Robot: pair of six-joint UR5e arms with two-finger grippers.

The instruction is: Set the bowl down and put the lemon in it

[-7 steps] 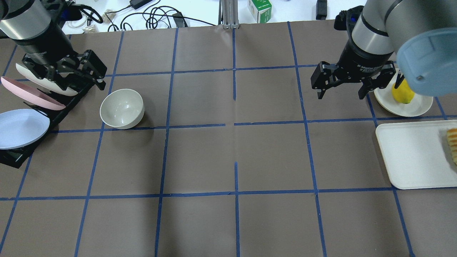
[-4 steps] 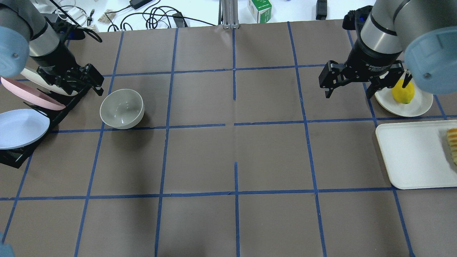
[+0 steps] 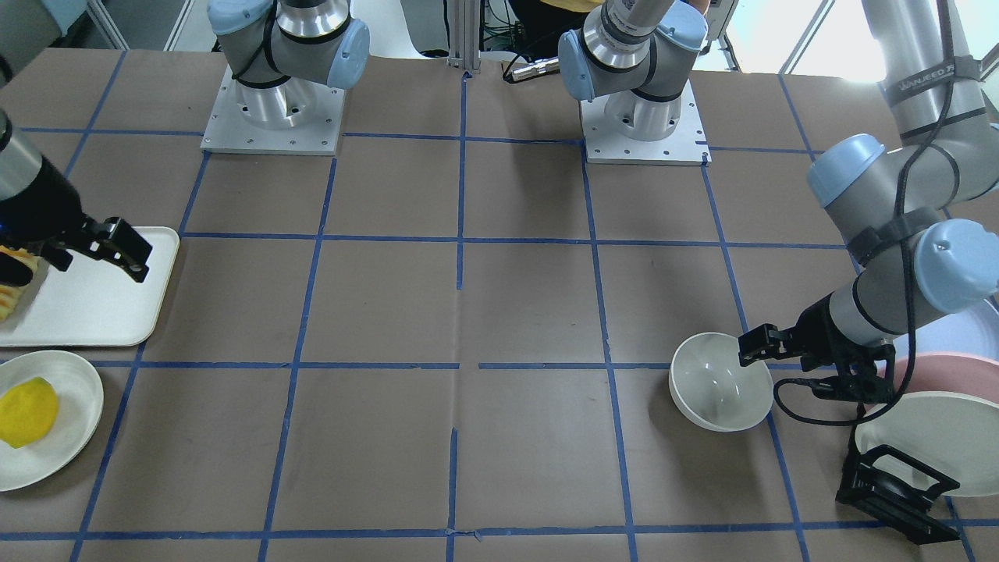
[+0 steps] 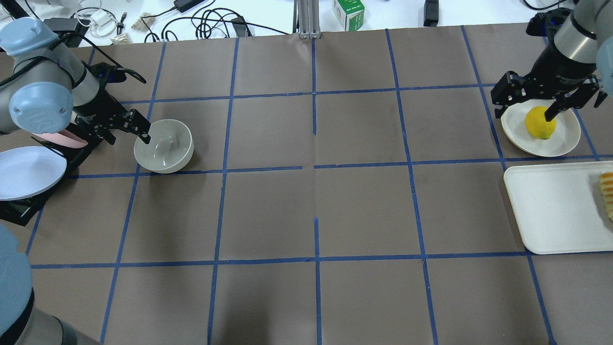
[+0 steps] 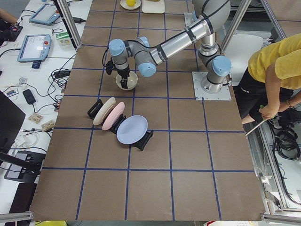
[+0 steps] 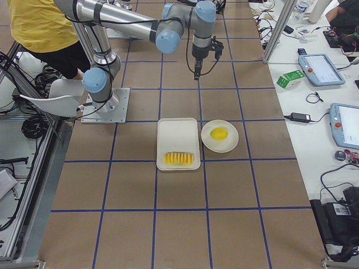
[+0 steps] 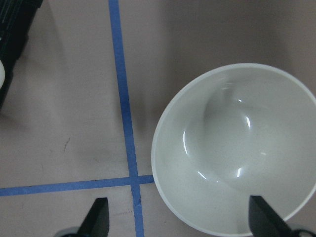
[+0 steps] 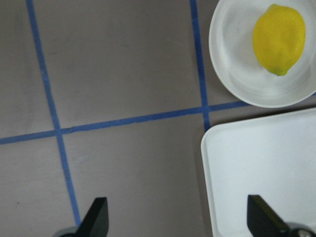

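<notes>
The robot's right gripper should next move to the shallow white plate and close across the middle of the yellow lemon (image 3: pixel 28 412) (image 8: pixel 279 39), between its pointed ends.
The off-white bowl (image 4: pixel 164 146) stands upright on the table next to the plate rack, also in the front view (image 3: pixel 720 382) and the left wrist view (image 7: pixel 237 148). My left gripper (image 4: pixel 128 135) is open right at the bowl's rack-side rim. One fingertip (image 7: pixel 261 219) is over the bowl's inside and the other is outside it. The yellow lemon (image 4: pixel 540 122) lies on a shallow white plate (image 4: pixel 515 129) at the far right, also in the right wrist view (image 8: pixel 279 38). My right gripper (image 4: pixel 525 112) is open and empty, above the table by that plate.
A black rack (image 4: pixel 76 155) with upright blue, pink and white plates stands left of the bowl. A white tray (image 4: pixel 550 211) with ridged yellow-orange sliced food (image 4: pixel 607 194) lies beside the lemon's plate. Cables and a green box (image 4: pixel 348 12) lie beyond the far edge.
My left gripper has moved from over the rack down to the bowl's rim. My right gripper has moved right, to the lemon's plate. Both stay open.
</notes>
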